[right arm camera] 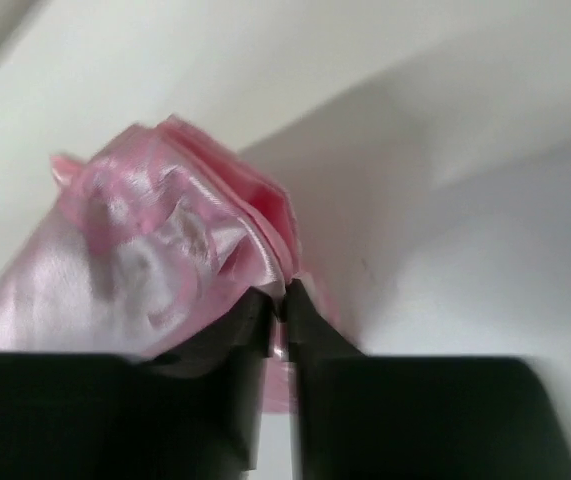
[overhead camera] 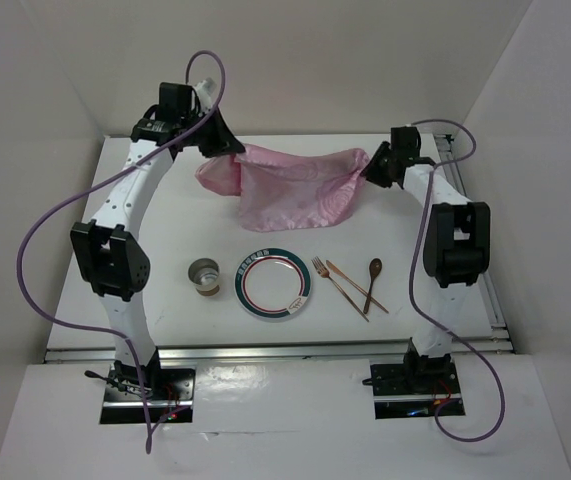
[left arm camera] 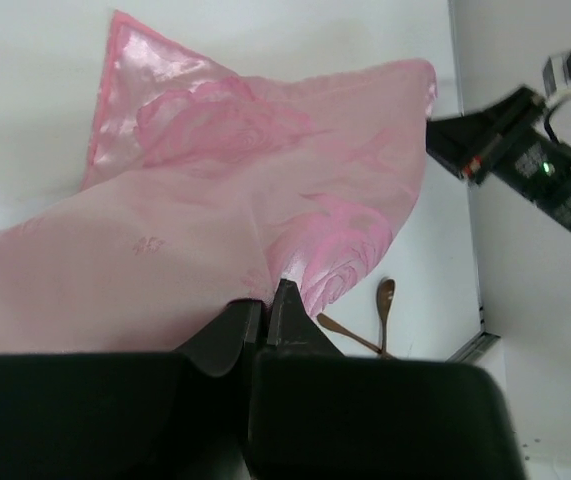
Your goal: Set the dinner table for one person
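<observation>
Next, my left gripper lowers the cloth, opens and pulls the placemat flat by its outer edge [overhead camera: 203,174], because a loose flap of it hangs past where my left gripper pinches it.
A shiny pink cloth placemat [overhead camera: 290,185] hangs lifted over the far middle of the white dinner table [overhead camera: 175,215], stretched between both grippers. My left gripper [overhead camera: 233,152] is shut on its left corner; in the left wrist view the jaws [left arm camera: 265,305] pinch the cloth [left arm camera: 265,180]. My right gripper [overhead camera: 367,168] is shut on its right corner; in the right wrist view the jaws [right arm camera: 278,300] pinch bunched cloth [right arm camera: 165,240]. Nearer lie a plate [overhead camera: 273,283], a metal cup [overhead camera: 204,276], a fork [overhead camera: 337,286], a knife [overhead camera: 357,287] and a wooden spoon [overhead camera: 371,282].
White walls enclose the table at the back and sides. A silver rail [overhead camera: 285,351] runs along the near edge, another along the right edge [overhead camera: 477,250]. The right arm [left arm camera: 525,160] shows in the left wrist view, with the spoon [left arm camera: 385,305] below it.
</observation>
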Action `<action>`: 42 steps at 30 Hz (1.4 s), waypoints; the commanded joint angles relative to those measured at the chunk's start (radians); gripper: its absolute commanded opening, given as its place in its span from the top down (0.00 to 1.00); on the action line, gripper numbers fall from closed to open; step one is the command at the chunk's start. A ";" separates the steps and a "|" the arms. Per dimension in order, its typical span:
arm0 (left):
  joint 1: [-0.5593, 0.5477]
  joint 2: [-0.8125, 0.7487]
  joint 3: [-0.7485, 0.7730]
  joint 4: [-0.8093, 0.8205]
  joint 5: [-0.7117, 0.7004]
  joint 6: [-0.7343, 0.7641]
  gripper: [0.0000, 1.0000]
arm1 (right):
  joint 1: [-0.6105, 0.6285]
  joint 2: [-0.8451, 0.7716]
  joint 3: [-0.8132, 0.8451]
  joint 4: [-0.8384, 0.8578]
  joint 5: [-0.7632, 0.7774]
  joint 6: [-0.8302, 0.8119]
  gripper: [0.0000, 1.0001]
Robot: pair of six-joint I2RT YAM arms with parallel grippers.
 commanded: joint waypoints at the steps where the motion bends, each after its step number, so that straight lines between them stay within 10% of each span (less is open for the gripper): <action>1: -0.009 0.024 -0.030 0.102 0.082 -0.048 1.00 | -0.034 0.105 0.176 -0.128 -0.041 -0.076 0.54; 7: -0.078 0.021 -0.079 0.117 0.091 -0.007 0.99 | -0.034 -0.046 0.042 -0.062 -0.050 -0.078 0.15; 9: -0.123 0.061 -0.049 0.072 0.105 0.030 0.45 | -0.034 -0.097 0.000 -0.062 -0.061 -0.077 0.14; 13: -0.175 0.083 0.008 -0.035 0.004 0.103 0.04 | -0.034 -0.175 -0.084 -0.039 -0.151 -0.068 0.14; 18: -0.135 0.011 0.008 -0.060 -0.134 0.088 0.03 | 0.008 -0.253 -0.182 -0.004 -0.208 -0.059 0.15; 25: -0.019 -0.189 -0.295 -0.005 -0.197 0.025 0.73 | 0.059 -0.266 -0.227 -0.013 -0.196 -0.070 0.15; 27: 0.000 -0.212 -0.381 0.013 -0.170 0.025 0.70 | 0.070 -0.266 -0.227 -0.013 -0.196 -0.070 0.15; 28: 0.018 -0.223 -0.415 0.014 -0.159 0.025 0.44 | 0.070 -0.253 -0.227 -0.013 -0.196 -0.070 0.15; 31: 0.044 -0.223 -0.450 0.014 -0.114 0.025 0.06 | 0.079 -0.243 -0.215 -0.022 -0.196 -0.079 0.15; 42: 0.149 -0.080 -0.571 -0.048 -0.027 -0.042 0.07 | 0.131 -0.200 -0.176 -0.066 -0.205 -0.097 0.15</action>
